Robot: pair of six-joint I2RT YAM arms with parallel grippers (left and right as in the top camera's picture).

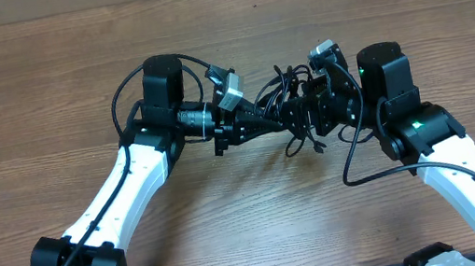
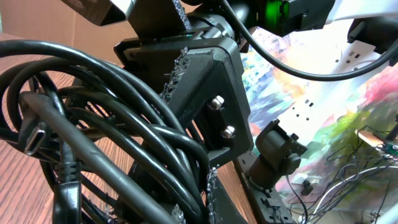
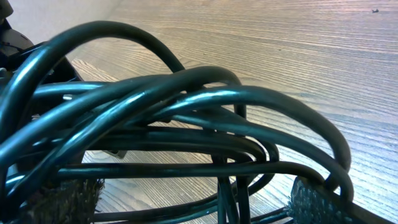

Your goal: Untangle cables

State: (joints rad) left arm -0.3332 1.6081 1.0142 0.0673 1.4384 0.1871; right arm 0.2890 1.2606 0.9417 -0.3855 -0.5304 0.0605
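My left gripper should release the black bundle on the wooden table [image 1: 167, 149] under my left arm's forearm.
The cables [image 1: 286, 107] form one tangled black bundle lifted off the wooden table between the two arms. My left gripper [image 1: 254, 127] grips the bundle's left side; in the left wrist view its jaws [image 2: 194, 200] are closed tight on several cable strands [image 2: 93, 143]. My right gripper [image 1: 308, 115] is at the bundle's right side. In the right wrist view its padded fingers [image 3: 193, 202] stand wide apart with looped cables [image 3: 186, 99] running between and over them. A plug end [image 2: 34, 138] shows at the left. A loose loop [image 1: 310, 144] hangs toward the table.
The wooden table [image 1: 250, 216] lies under both arms. The right gripper's black body [image 2: 211, 93] fills the middle of the left wrist view. Thicker arm wires loop beside each wrist [image 1: 359, 157].
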